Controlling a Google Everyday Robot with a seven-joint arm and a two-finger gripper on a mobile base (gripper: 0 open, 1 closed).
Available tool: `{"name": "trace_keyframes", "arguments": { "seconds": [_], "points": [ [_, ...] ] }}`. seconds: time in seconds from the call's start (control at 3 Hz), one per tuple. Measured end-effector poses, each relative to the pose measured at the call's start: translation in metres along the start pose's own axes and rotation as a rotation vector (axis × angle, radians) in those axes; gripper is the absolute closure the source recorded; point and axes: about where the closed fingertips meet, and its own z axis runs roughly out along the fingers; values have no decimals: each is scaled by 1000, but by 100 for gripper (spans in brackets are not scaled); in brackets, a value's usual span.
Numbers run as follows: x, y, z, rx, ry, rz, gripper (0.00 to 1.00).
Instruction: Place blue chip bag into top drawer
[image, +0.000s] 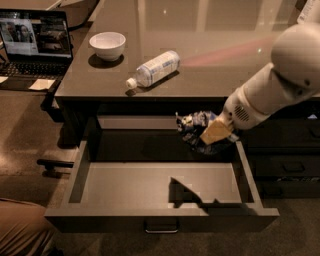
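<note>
Next, I release the blue chip bag on the middle of the drawer's grey bottom (178, 180), behind the metal handle.
The blue chip bag (195, 126) is crumpled, dark blue with white print, and hangs in my gripper (214, 134). The gripper is shut on the bag's right side, with a tan finger (216, 132) showing across it. My white arm reaches in from the upper right. The bag hangs just under the countertop edge, over the back right part of the top drawer (160, 216). The drawer is pulled fully open; its light grey floor is bare and carries the arm's shadow. Its metal loop handle (161, 228) sits at the front centre.
On the countertop (225, 55) lie a clear water bottle (152, 68) on its side and a white bowl (107, 45). An open laptop (35, 42) stands at the left. Smaller dark drawers (292, 165) are at the right. A person's knee (20, 227) is at bottom left.
</note>
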Motion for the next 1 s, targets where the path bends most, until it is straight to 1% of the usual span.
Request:
{"name": "trace_keyframes", "arguments": {
  "seconds": [0.33,0.67,1.0],
  "points": [
    [26,13,40,-22,-1,182,100],
    [36,20,80,-8,-23,308,100],
    [37,25,116,9,-40,366,100]
  ]
}}
